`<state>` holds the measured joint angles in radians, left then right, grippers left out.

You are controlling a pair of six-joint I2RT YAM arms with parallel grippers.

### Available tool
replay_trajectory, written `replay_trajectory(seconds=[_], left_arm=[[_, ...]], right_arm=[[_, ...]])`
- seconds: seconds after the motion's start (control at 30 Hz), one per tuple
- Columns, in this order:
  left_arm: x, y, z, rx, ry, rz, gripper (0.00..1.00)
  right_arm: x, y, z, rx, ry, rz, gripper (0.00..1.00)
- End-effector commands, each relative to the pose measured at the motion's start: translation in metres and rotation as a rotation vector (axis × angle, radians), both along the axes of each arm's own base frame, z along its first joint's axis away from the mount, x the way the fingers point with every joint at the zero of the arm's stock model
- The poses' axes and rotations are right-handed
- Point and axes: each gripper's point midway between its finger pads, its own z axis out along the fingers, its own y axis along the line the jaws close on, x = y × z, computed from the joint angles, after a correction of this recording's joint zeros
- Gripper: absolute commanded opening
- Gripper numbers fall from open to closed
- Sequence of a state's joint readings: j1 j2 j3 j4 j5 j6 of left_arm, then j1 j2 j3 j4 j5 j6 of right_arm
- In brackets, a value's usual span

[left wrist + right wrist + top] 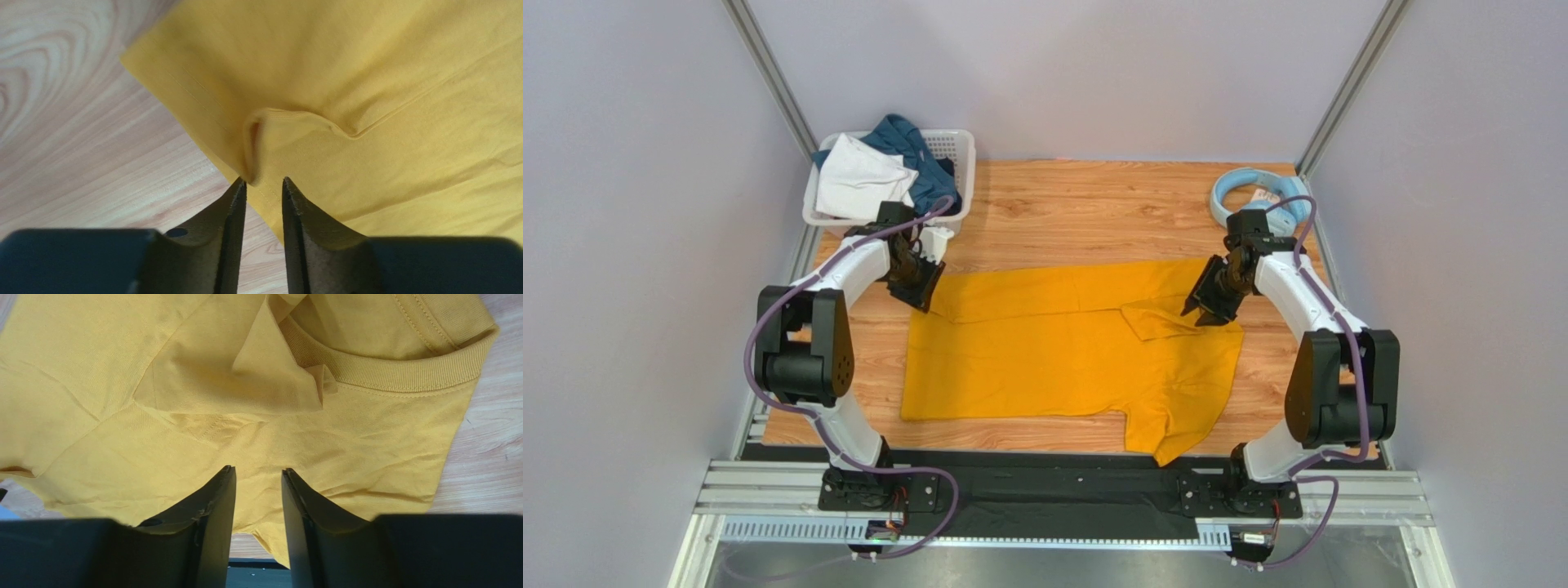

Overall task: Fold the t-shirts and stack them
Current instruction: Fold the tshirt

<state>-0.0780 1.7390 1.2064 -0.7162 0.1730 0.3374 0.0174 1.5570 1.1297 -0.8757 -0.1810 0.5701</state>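
Observation:
The folded part's edge sticks up in a pucker at the hem, so my left gripper will pinch the raised cloth (252,170) and flatten it before folding further.
A mustard-yellow t-shirt (1051,355) lies flat on the wooden table, its far part folded toward the middle and one sleeve trailing at the near right. My left gripper (922,292) hovers at the shirt's far left corner. In the left wrist view (264,180) it is narrowly open and empty, with a small pucker of hem (255,147) just past the tips. My right gripper (1201,309) is over the far right of the shirt. In the right wrist view (258,470) it is open and empty above the cloth, near the ribbed collar (399,370).
A white lattice basket (959,147) at the back left holds a white garment (860,178) and a dark teal one (903,137), close behind my left gripper. Light-blue headphones (1259,196) lie at the back right. Bare wood (1063,221) shows behind the shirt.

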Motion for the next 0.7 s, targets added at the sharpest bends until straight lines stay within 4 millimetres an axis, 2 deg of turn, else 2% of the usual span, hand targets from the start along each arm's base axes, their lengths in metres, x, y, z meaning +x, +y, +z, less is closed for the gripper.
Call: replay_trajectory(seconds=[0.0, 0.07, 0.13, 0.2, 0.27, 0.3, 0.37, 0.43, 0.53, 0.6, 0.67], left_arm=[[0.004, 0.008, 0.010, 0.033, -0.055, -0.020, 0.41], [0.004, 0.011, 0.011, 0.047, -0.060, -0.022, 0.51], [0.004, 0.014, 0.014, 0.059, -0.070, -0.019, 0.53], [0.006, 0.014, 0.017, 0.063, -0.081, -0.019, 0.64], [0.008, 0.015, 0.023, 0.069, -0.097, -0.014, 0.73], [0.010, 0.016, 0.026, 0.070, -0.105, -0.010, 0.74], [0.014, 0.014, 0.038, 0.059, -0.127, -0.005, 0.76], [0.021, 0.004, 0.055, 0.003, -0.156, -0.002, 0.77], [0.029, -0.012, 0.069, -0.079, -0.168, 0.006, 0.78], [0.034, -0.017, 0.069, -0.099, -0.161, 0.011, 0.79], [0.039, -0.019, 0.058, -0.105, -0.130, 0.023, 0.79]], right_arm=[[0.012, -0.002, 0.018, -0.036, -0.063, 0.004, 0.44], [0.014, 0.005, 0.029, -0.016, -0.095, 0.024, 0.45], [0.016, 0.018, 0.037, -0.012, -0.123, 0.066, 0.46], [0.015, 0.036, 0.038, -0.006, -0.131, 0.133, 0.46], [0.015, 0.043, 0.034, -0.026, -0.122, 0.156, 0.46], [0.014, 0.048, 0.027, -0.029, -0.106, 0.177, 0.46], [0.017, 0.048, 0.022, -0.046, -0.094, 0.176, 0.46], [0.023, 0.045, 0.015, -0.062, -0.092, 0.164, 0.46], [0.028, 0.048, 0.008, -0.060, -0.081, 0.162, 0.45], [0.031, 0.051, 0.008, -0.046, -0.080, 0.159, 0.44], [0.034, 0.053, 0.006, -0.033, -0.085, 0.160, 0.43]])
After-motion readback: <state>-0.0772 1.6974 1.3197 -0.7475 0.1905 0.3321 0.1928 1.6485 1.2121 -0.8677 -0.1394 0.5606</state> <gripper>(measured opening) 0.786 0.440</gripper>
